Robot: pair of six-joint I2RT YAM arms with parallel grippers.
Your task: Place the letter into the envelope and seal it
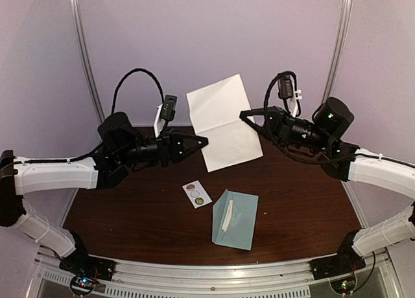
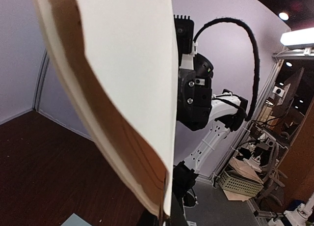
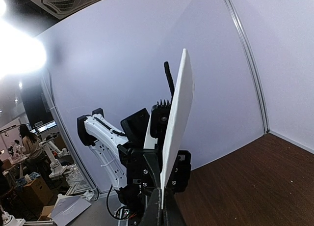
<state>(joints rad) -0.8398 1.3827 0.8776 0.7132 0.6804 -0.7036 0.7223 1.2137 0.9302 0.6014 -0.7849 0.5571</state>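
I should retake the letter's edge [image 1: 255,137] below the crease with my right gripper, as the letter stands open with that gripper at its crease, so that the letter's upper half folds over.
The letter [image 1: 224,120], a white sheet with a crease across its middle, hangs in the air over the back of the table. My left gripper [image 1: 205,142] is shut on its lower left edge. In the left wrist view the letter [image 2: 127,64] bows upward out of the left gripper [image 2: 167,217]. My right gripper [image 1: 244,115] is shut on the sheet's right edge. In the right wrist view the letter [image 3: 176,127] stands edge-on, rising from the right gripper [image 3: 162,209]. The pale teal envelope [image 1: 235,219] lies flat on the table near the front, apart from both grippers.
A small white sticker strip [image 1: 196,194] with round stickers lies just left of the envelope. The dark wooden table [image 1: 130,207] is enclosed by pale purple walls at the back and sides. A metal rail [image 1: 214,275] runs along the front edge.
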